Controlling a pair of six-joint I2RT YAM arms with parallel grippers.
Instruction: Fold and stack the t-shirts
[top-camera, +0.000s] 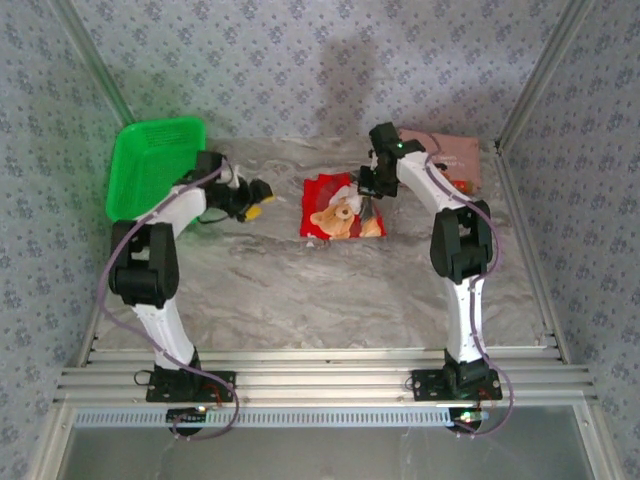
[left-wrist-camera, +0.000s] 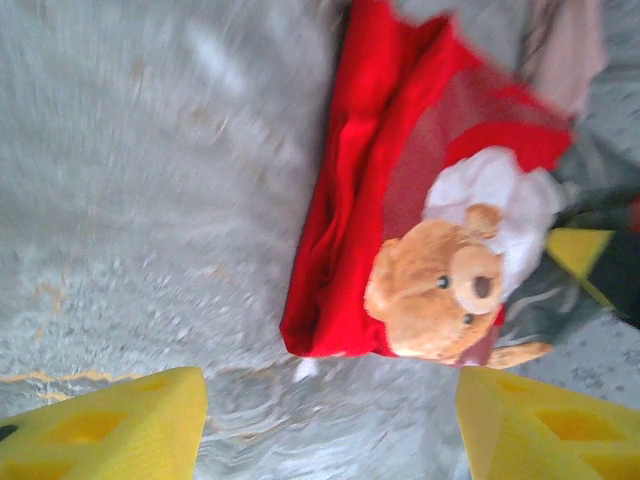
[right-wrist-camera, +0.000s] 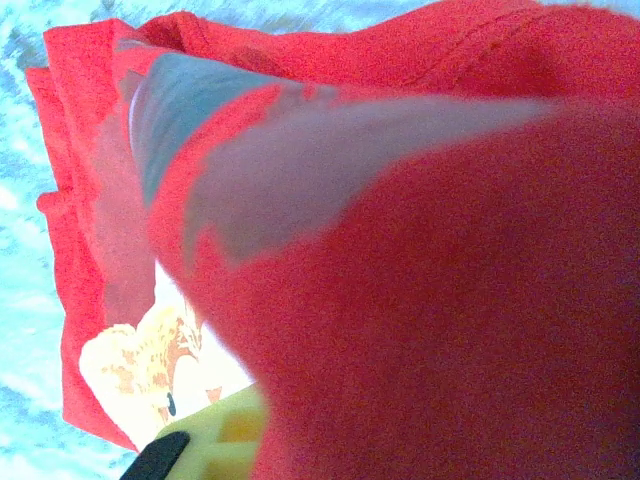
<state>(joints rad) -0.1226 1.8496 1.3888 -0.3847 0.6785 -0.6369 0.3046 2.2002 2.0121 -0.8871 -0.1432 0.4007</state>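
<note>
The pink t-shirt (top-camera: 436, 159) is near the back wall. I should use my right gripper to lay the red t-shirt down on top of it. The red t-shirt is already folded at mid-table.
The red t-shirt (top-camera: 338, 212) with a tan teddy-bear print lies partly folded at mid-table. My right gripper (top-camera: 371, 203) is at its right edge, shut on the red cloth. In the right wrist view that cloth (right-wrist-camera: 440, 300) drapes over the jaws and leaves one yellow finger (right-wrist-camera: 215, 445) showing. My left gripper (top-camera: 256, 201) hovers left of the shirt, open and holding nothing. In the left wrist view its gripper (left-wrist-camera: 325, 435) stands just short of the red t-shirt's (left-wrist-camera: 350, 200) folded edge. The pink t-shirt (top-camera: 447, 156) lies at the back right, behind the right arm.
A green mesh basket (top-camera: 150, 165) sits at the back left, close behind the left arm. Metal frame posts (top-camera: 525, 100) rise at the table's back corners. Bare grey tabletop (top-camera: 320, 290) stretches in front of the red shirt.
</note>
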